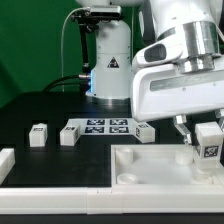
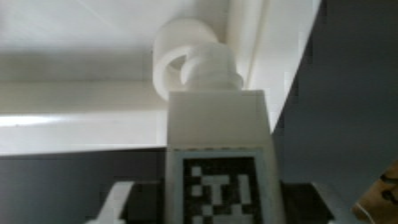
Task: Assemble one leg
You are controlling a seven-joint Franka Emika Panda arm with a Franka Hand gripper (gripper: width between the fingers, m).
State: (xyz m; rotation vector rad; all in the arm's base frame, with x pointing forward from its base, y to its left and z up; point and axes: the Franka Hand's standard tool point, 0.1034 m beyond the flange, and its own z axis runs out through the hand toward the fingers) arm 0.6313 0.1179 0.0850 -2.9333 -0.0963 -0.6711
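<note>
Next, I let go of the white leg with my gripper, leaving it standing in the near corner socket [image 1: 199,174] [image 2: 189,52] beneath it on the white square part.
My gripper [image 1: 207,140] is shut on a white leg [image 1: 208,141] with a black-and-white tag on its face, at the exterior view's right. It holds the leg upright just above the near right corner of the large white square part [image 1: 150,165]. In the wrist view the leg [image 2: 217,150] fills the middle, its tip pointing at a round corner socket [image 2: 192,62] of the white part. Whether the tip touches the socket cannot be told. Three more legs [image 1: 38,135], [image 1: 69,134], [image 1: 143,131] stand on the black table.
The marker board [image 1: 103,127] lies behind the white part, between the loose legs. A white piece [image 1: 5,163] sits at the exterior view's left edge. The robot base [image 1: 108,60] and a cable stand at the back.
</note>
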